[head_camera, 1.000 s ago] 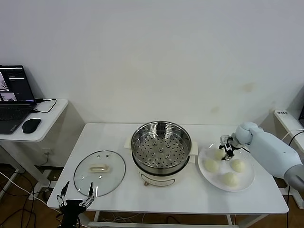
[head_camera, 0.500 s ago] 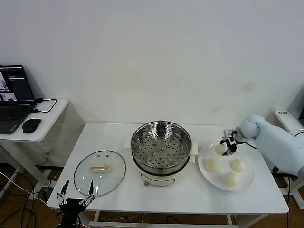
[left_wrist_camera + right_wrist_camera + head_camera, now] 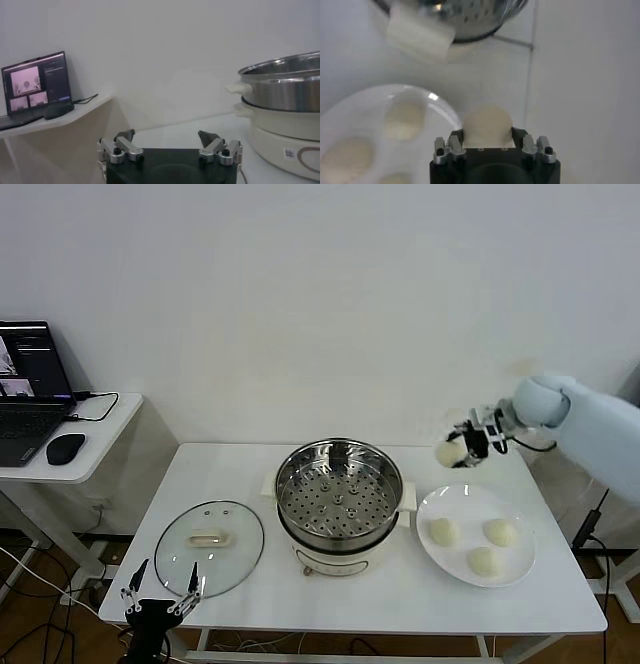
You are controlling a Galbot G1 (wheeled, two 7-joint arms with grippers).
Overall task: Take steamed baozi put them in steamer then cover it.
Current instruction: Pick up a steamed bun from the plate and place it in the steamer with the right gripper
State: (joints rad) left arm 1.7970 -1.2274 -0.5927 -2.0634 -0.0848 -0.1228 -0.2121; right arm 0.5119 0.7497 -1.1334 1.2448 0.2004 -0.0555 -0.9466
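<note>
Next, my right gripper lets go of the baozi on the steamer's perforated tray point(image 3: 332, 470), at a spot that is just behind the middle of that tray.
My right gripper point(image 3: 466, 445) is shut on one cream-white steamed baozi point(image 3: 448, 452), held in the air above the table between the steamer point(image 3: 340, 496) and the white plate point(image 3: 470, 500). In the right wrist view that baozi point(image 3: 487, 124) fills the space between the fingers of the right gripper point(image 3: 487, 134). Three more baozi point(image 3: 443, 531) lie on the plate. The steamer stands uncovered with its perforated tray bare. The cover point(image 3: 210, 546), a glass lid with a cream handle, lies flat on the table left of the steamer. My left gripper point(image 3: 160, 589) hangs open above the table's front left edge.
A side desk at the far left carries a laptop point(image 3: 30, 389) and a mouse point(image 3: 66, 448). The steamer's wall point(image 3: 285, 85) rises to one side of the left gripper point(image 3: 167, 136). The plate's rim point(image 3: 445, 107) and the steamer's handle point(image 3: 420, 35) lie under the right gripper.
My right gripper has lifted one baozi off the plate and carried it up and toward the steamer. The left arm has stayed put.
</note>
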